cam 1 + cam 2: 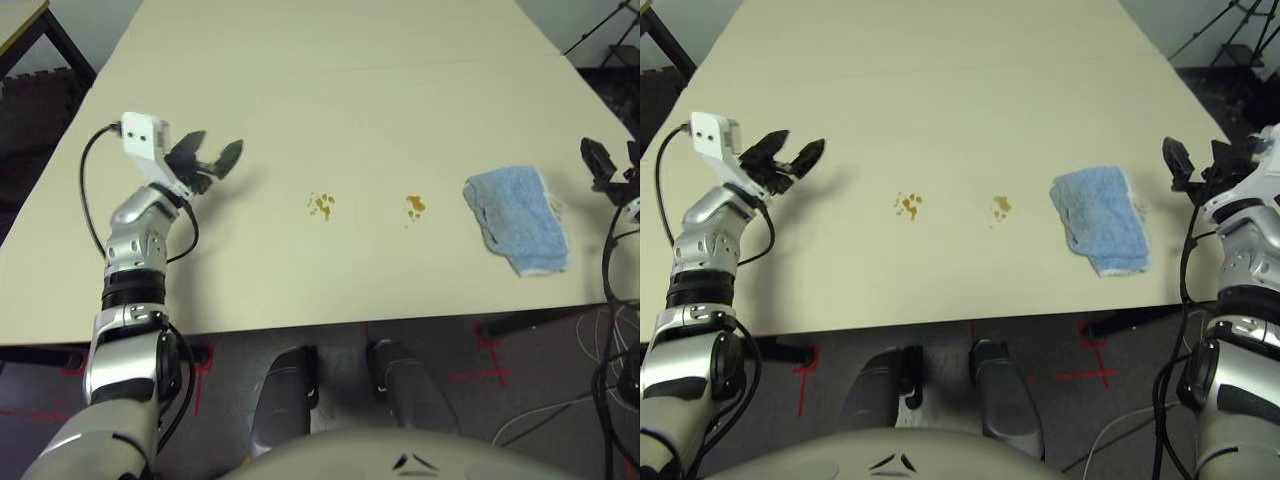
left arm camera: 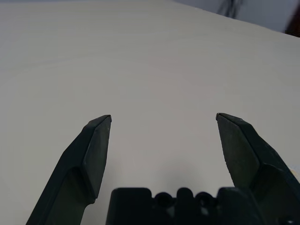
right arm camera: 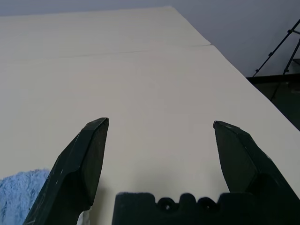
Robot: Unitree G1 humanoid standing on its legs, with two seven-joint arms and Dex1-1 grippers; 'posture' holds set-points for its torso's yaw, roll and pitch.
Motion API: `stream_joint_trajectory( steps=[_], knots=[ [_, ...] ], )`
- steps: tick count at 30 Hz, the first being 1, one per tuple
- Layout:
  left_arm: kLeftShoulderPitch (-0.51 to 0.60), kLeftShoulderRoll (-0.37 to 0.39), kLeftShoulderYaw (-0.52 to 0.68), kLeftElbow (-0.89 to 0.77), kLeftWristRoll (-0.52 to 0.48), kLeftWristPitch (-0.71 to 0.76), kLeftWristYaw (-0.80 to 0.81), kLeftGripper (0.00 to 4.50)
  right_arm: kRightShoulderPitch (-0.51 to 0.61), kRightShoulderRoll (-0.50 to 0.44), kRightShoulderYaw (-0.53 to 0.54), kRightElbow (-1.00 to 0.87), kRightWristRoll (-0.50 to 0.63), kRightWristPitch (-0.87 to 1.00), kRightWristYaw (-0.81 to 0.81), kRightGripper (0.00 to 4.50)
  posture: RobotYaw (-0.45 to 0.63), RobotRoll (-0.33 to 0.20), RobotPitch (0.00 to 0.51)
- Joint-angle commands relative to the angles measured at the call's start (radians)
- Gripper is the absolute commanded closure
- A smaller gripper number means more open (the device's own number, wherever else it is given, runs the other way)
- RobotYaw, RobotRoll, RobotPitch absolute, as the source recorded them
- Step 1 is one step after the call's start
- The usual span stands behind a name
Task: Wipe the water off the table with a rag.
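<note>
The robot's right gripper needs to next grab the light blue rag by the middle of its outer edge (image 1: 549,222), the side farthest from the water.
The light blue rag (image 1: 518,218) lies crumpled on the cream table (image 1: 330,90) at the right, near the front edge. Two small amber-brown clusters of liquid sit mid-table: one (image 1: 321,205) to the left, the other (image 1: 415,207) closer to the rag. My left gripper (image 1: 208,160) hovers open over the table's left part, well away from the droplets. My right gripper (image 1: 1196,158) stands open just inside the table's right edge, to the right of the rag. A corner of the rag (image 3: 18,194) shows in the right wrist view beside the fingers (image 3: 79,168).
A faint seam (image 1: 350,68) crosses the tabletop at the back. Cables (image 1: 610,330) hang off the right side, and a dark tripod (image 1: 1230,40) stands beyond the table's right rear. Red tape marks (image 1: 480,370) lie on the floor below the front edge.
</note>
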Motion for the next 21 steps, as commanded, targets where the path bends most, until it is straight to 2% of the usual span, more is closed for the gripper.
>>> stream_joint_trajectory(
  steps=[1,10,15,21],
  knots=[
    [0.055,0.046,-0.033,-0.100,-0.045,0.071,-0.131,0.00,0.001,-0.007,0.013,-0.021,0.012,0.066,0.032,0.06,-0.18,0.000,0.168],
    [0.112,0.127,-0.043,-0.153,-0.042,0.067,-0.269,0.00,-0.025,-0.048,0.041,-0.075,0.033,0.301,0.131,0.06,-0.15,0.000,0.136],
    [0.091,0.126,-0.035,-0.120,-0.020,0.037,-0.253,0.00,0.035,-0.072,0.066,-0.178,0.059,0.477,0.192,0.06,-0.14,0.000,0.131],
    [0.100,0.126,-0.035,-0.125,-0.022,0.037,-0.247,0.00,0.105,-0.067,0.092,-0.280,0.069,0.597,0.212,0.06,-0.14,0.000,0.137]
  ],
)
